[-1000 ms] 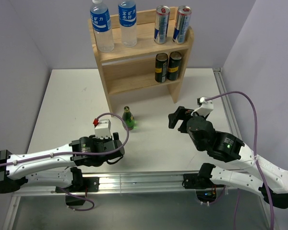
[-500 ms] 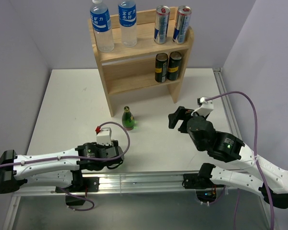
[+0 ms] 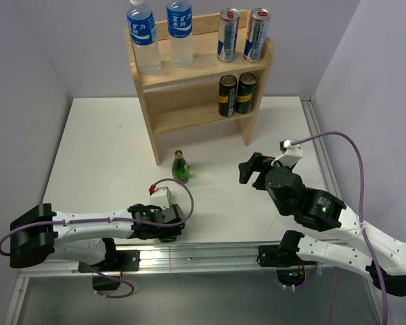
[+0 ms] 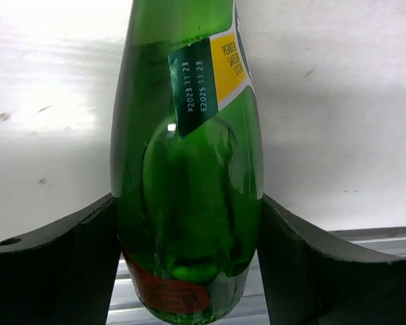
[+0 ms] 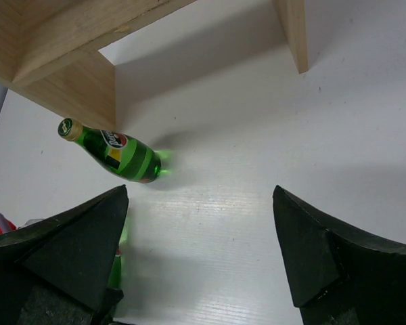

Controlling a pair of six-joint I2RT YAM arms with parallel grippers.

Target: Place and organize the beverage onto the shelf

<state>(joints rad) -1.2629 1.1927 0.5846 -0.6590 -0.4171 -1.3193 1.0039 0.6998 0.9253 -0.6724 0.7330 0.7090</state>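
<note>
The green bottle is held near its base by my left gripper with the label turned aside, so I will grip it again higher up its body [image 4: 188,159], with the label facing me.
My left gripper [image 4: 187,203] is shut on a green glass bottle [image 4: 189,135] with a green-and-yellow label, its fingers [image 4: 68,264] pressing both sides. In the top view that gripper [image 3: 168,229] lies low by the table's near edge and hides the bottle. A second green bottle [image 3: 181,168] stands in front of the shelf [image 3: 203,53]; the right wrist view shows it [image 5: 115,152] too. My right gripper [image 3: 249,169] hovers open to the right of that bottle, nothing between its fingers [image 5: 199,196].
The shelf's top board carries two water bottles [image 3: 143,37] and two tall cans [image 3: 228,34]. Two dark cans [image 3: 237,95] stand on the right of the lower tier. A metal rail [image 3: 203,254] runs along the near edge. Walls close in left and right.
My left arm has drawn back and to the right, sinking toward the near edge, still shut. The standing bottle and the right arm have hardly moved.
</note>
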